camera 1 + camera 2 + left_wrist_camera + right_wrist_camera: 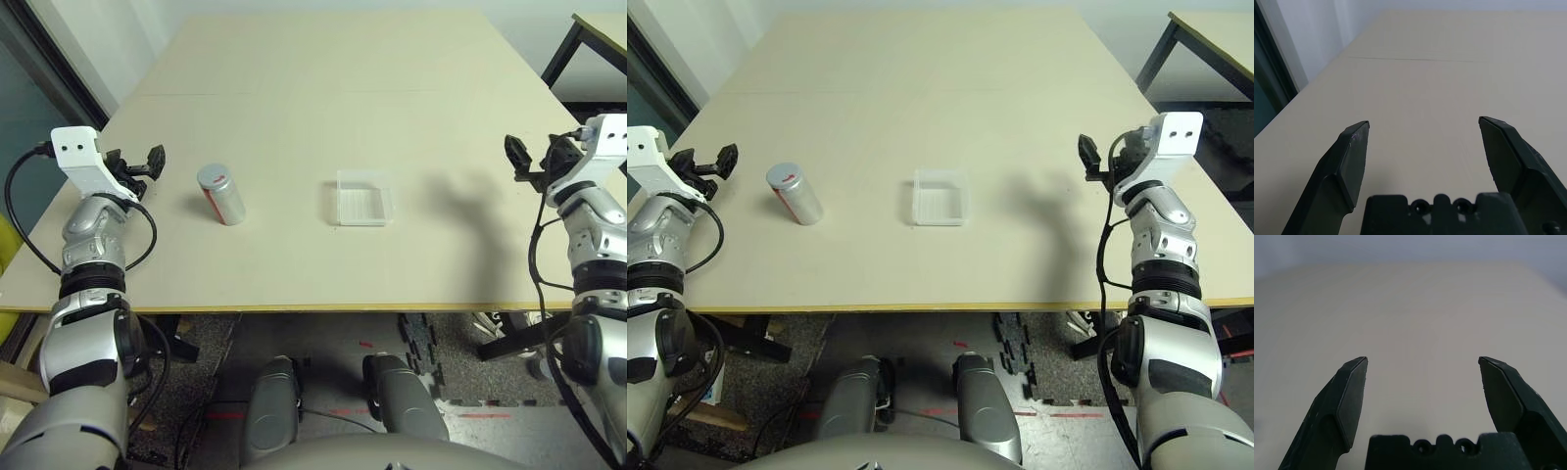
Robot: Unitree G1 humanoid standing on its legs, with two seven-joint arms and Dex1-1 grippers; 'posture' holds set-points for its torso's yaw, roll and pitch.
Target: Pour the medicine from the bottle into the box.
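Observation:
The bottle's cap should stay free for opening. So my left gripper needs to close on the bottle's body (228,206), below the grey cap.
The bottle (220,193) stands upright on the left half of the beige table (323,98), silver-grey with a red and white label and its grey cap on. The box (364,198), a shallow clear square tray, sits near the table's middle, to the right of the bottle. The medicine is hidden from view. My left gripper (139,163) hovers open at the table's left edge, a short way left of the bottle, with nothing between its fingers (1354,156). My right gripper (519,157) hangs open near the right edge, well right of the box, fingers (1352,391) apart over bare tabletop.
A second table with black legs (588,39) stands at the back right. A dark window frame (59,59) runs along the left side. The table's front edge (294,307) is close to my body, with floor mats and cables below.

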